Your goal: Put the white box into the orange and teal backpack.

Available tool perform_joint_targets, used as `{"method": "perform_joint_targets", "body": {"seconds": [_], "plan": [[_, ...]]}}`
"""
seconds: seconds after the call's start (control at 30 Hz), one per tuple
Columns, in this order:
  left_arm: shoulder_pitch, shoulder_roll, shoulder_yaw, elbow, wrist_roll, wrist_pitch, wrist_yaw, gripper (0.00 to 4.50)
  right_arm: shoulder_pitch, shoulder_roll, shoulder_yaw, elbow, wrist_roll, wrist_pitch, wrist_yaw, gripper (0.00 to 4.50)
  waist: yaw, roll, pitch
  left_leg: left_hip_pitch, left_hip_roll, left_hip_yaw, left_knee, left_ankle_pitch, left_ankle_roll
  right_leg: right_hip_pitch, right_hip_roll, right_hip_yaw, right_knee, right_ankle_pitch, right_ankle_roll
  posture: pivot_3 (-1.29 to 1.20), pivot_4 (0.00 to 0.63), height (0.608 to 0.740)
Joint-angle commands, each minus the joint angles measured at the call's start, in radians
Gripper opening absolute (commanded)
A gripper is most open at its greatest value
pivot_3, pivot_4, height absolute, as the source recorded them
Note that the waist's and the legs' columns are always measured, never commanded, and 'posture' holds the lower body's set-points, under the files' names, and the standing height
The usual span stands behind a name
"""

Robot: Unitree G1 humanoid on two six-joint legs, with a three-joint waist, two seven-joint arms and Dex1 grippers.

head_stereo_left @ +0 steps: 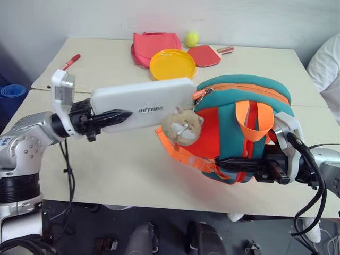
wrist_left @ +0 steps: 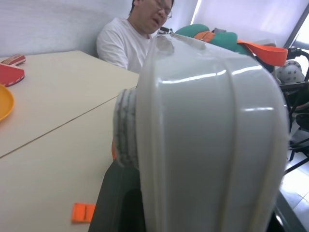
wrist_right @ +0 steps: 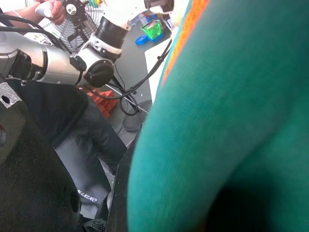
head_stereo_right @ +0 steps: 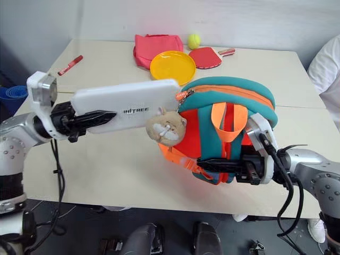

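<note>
My left gripper is going to release the white box inside the backpack's main pocket (head_stereo_left: 240,104), behind the orange zipper and the plush hamster. The box is now held at the backpack's top opening.
My left gripper (head_stereo_left: 114,116) is shut on the white box (head_stereo_left: 146,103), held level on its narrow edge above the table with its far end at the top opening of the orange and teal backpack (head_stereo_left: 241,125). The box (wrist_left: 207,140) looms close in the left wrist view. My right gripper (head_stereo_left: 234,167) is shut on the backpack's lower back, holding it up off the table, straps toward me. A tan plush hamster (head_stereo_left: 182,126) hangs off the backpack just under the box's end. Teal fabric (wrist_right: 231,125) fills the right half of the right wrist view.
At the table's (head_stereo_left: 106,164) far side lie a yellow plate (head_stereo_left: 172,64), a red-pink cloth bag (head_stereo_left: 154,45), a red paddle (head_stereo_left: 204,54), a yellow ball (head_stereo_left: 192,39) and a red marker (head_stereo_left: 70,61). A person in white (head_stereo_left: 326,69) sits at the right.
</note>
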Motion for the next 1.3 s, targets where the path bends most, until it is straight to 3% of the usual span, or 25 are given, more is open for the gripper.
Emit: {"method": "perform_joint_targets", "body": {"seconds": [0.03, 0.43, 0.6, 0.8, 0.97, 1.1, 1.13, 1.3], "plan": [[-0.050, 0.016, -0.018, 0.015, 0.021, -0.047, -0.049, 1.21, 0.003, -0.010, -0.006, -0.025, -0.003, -0.001, 0.012, 0.01, 0.003, 0.000, 0.000, -0.001, 0.000, 0.000, 0.001, 0.000, 0.000, 0.000, 0.001, -0.002, 0.000, 0.000, 0.000, 0.00, 0.150, 0.740], [-0.146, 0.016, -0.283, 0.012, 0.266, -0.318, -0.256, 1.21, -0.016, 0.015, 0.012, -0.017, -0.038, -0.016, 0.009, 0.01, 0.008, -0.001, 0.001, -0.004, -0.003, -0.002, 0.004, 0.003, 0.005, 0.000, -0.004, -0.001, -0.003, 0.005, 0.006, 0.00, 0.150, 0.740], [-0.311, -0.127, -0.395, 0.107, 0.386, -0.336, -0.159, 1.21, -0.031, 0.022, 0.029, -0.006, -0.055, -0.021, 0.019, 0.01, 0.011, -0.001, 0.001, -0.006, -0.004, -0.003, 0.005, 0.005, 0.006, 0.000, -0.001, -0.004, -0.002, 0.006, 0.007, 0.00, 0.150, 0.740], [-0.442, -0.213, -0.521, 0.191, 0.498, -0.331, -0.177, 1.21, -0.041, 0.022, 0.033, 0.005, -0.070, -0.019, 0.033, 0.01, 0.008, -0.002, 0.001, -0.007, -0.004, -0.002, 0.007, 0.005, 0.008, 0.000, 0.000, -0.009, -0.002, 0.006, 0.008, 0.00, 0.150, 0.740], [-0.524, -0.470, -0.530, 0.332, 0.519, -0.366, -0.077, 1.21, -0.044, 0.038, 0.042, 0.001, -0.086, -0.024, 0.029, 0.01, 0.016, -0.002, 0.001, -0.011, -0.004, -0.005, 0.014, 0.005, 0.010, 0.000, -0.001, -0.011, 0.000, 0.006, 0.008, 0.00, 0.150, 0.740], [-0.508, -0.553, -0.534, 0.395, 0.591, -0.476, -0.021, 1.21, -0.047, 0.055, 0.047, -0.013, -0.099, -0.031, 0.013, 0.01, 0.011, -0.002, 0.001, -0.012, -0.004, -0.005, 0.017, 0.003, 0.012, 0.000, -0.001, -0.010, 0.000, 0.007, 0.009, 0.00, 0.150, 0.740], [-0.497, -0.550, -0.525, 0.387, 0.588, -0.472, -0.022, 1.94, -0.051, 0.081, 0.037, -0.015, -0.105, -0.054, -0.014, 0.00, 0.010, -0.002, 0.001, -0.012, -0.005, -0.005, 0.017, 0.003, 0.012, 0.000, -0.002, -0.011, 0.000, 0.007, 0.009, 0.00, 0.150, 0.740], [-0.427, -0.472, -0.411, 0.343, 0.488, -0.489, -0.135, 3.37, -0.055, 0.147, 0.015, -0.028, -0.092, -0.070, -0.092, 0.00, 0.004, -0.002, 0.001, -0.011, -0.003, -0.005, 0.018, 0.003, 0.011, 0.000, -0.003, -0.010, 0.001, 0.007, 0.009, 0.00, 0.150, 0.740]]}}
